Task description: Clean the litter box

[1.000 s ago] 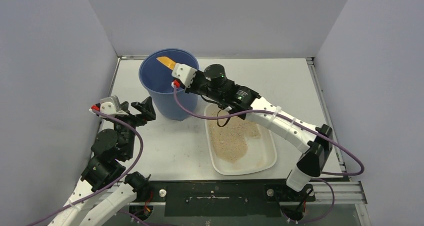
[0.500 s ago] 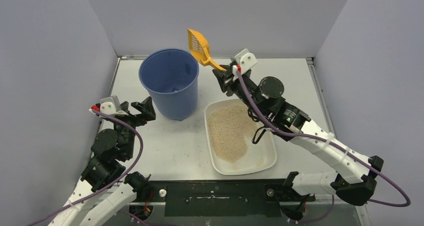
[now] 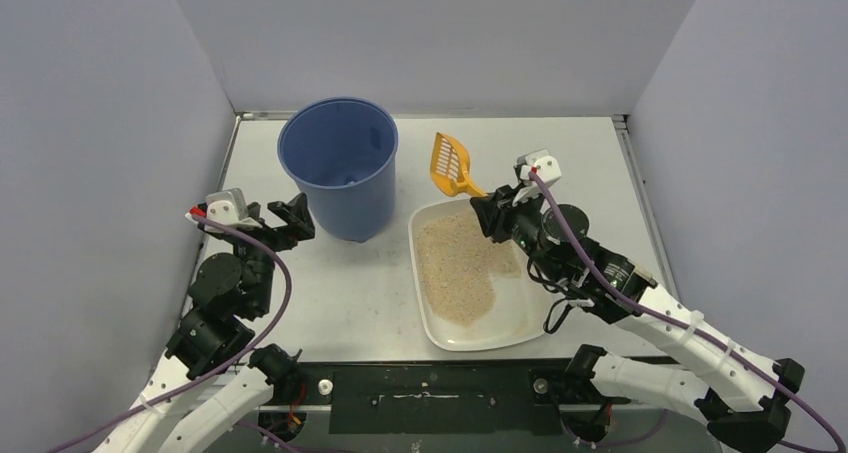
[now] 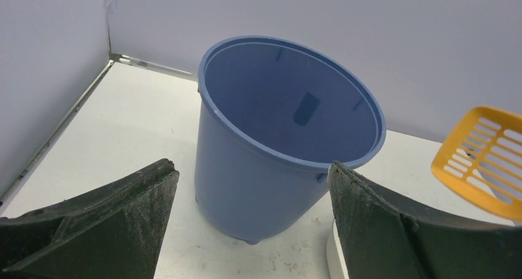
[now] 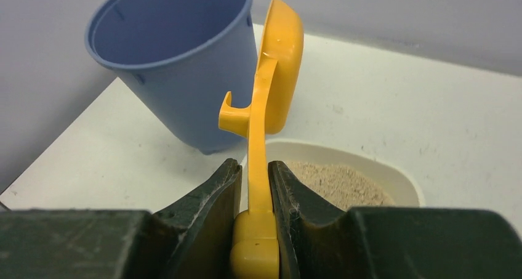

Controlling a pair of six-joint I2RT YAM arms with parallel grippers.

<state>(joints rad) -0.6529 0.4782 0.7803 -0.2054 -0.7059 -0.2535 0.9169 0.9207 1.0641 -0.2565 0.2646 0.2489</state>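
Note:
My right gripper is set to release the yellow scoop. It will let the scoop go on the tan granules (image 3: 477,271) near the middle of the litter box.
The litter box (image 3: 520,318) is a shallow white tray holding tan granules, lying right of centre on the table; its far rim (image 5: 345,148) shows in the right wrist view and a corner (image 4: 332,254) in the left wrist view. My right gripper (image 3: 487,211) (image 5: 253,165) hovers over the tray's far end, shut on the handle of the yellow slotted scoop (image 3: 450,163) (image 5: 280,63). The scoop head points up and away, past the tray's far edge, and looks empty. My left gripper (image 3: 285,221) (image 4: 249,171) stands open, just left of the blue bucket, holding nothing.
The tall blue bucket (image 3: 340,163) (image 4: 277,143) (image 5: 178,57) stands upright left of the tray's far end. Grey walls close in the table on the left, back and right. The scoop head (image 4: 486,159) shows at the right edge of the left wrist view.
My right arm pulled the scoop out of the bucket, lifted it high, then brought it down and right to the tray's far end. The left arm barely moved.

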